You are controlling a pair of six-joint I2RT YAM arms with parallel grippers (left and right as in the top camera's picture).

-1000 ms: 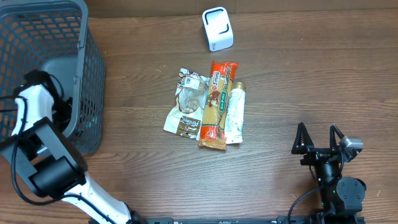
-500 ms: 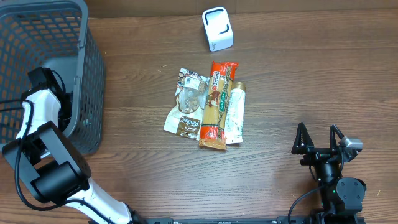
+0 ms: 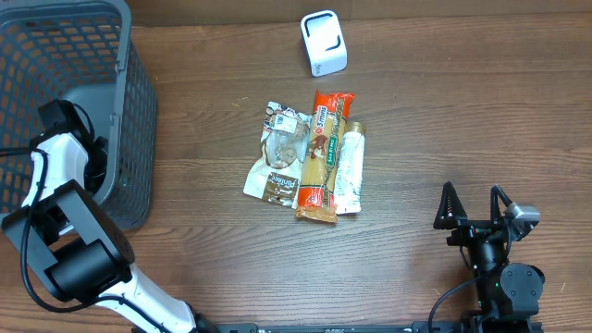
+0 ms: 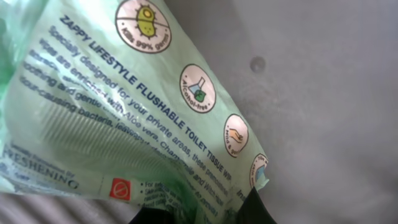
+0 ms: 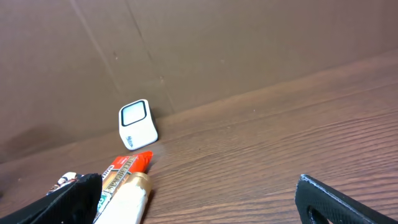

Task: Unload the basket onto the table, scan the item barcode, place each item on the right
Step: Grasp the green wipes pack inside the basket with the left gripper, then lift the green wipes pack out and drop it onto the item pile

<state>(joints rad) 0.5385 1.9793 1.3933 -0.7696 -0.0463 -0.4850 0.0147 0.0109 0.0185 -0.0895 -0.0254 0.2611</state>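
Observation:
The robot's left gripper will release the green pack of wipes on the clear snack bag point(image 3: 297, 162) next to the orange spaghetti pack.
Inside the grey basket point(image 3: 139, 139), my left gripper point(image 4: 208, 211) is shut on the lower edge of a green pack of flushable toilet tissue wipes point(image 4: 124, 106), which fills the left wrist view. No barcode shows on the printed side facing that camera. From overhead, the left arm point(image 3: 60, 139) reaches into the basket and the pack itself is hidden. The white scanner point(image 3: 323, 42) stands at the table's back centre, also in the right wrist view point(image 5: 137, 123). My right gripper point(image 3: 473, 192) rests open and empty near the front right.
Mid-table lie an orange spaghetti pack point(image 3: 324, 157), a white tube with a gold cap point(image 3: 349, 166) and a clear snack bag point(image 3: 280, 153). The basket's mesh walls surround the left gripper, and its grey floor point(image 4: 323, 93) lies behind the pack.
My left gripper has closed from wide open onto the green wipes pack. The left arm shifted slightly inside the basket. The right arm has not moved.

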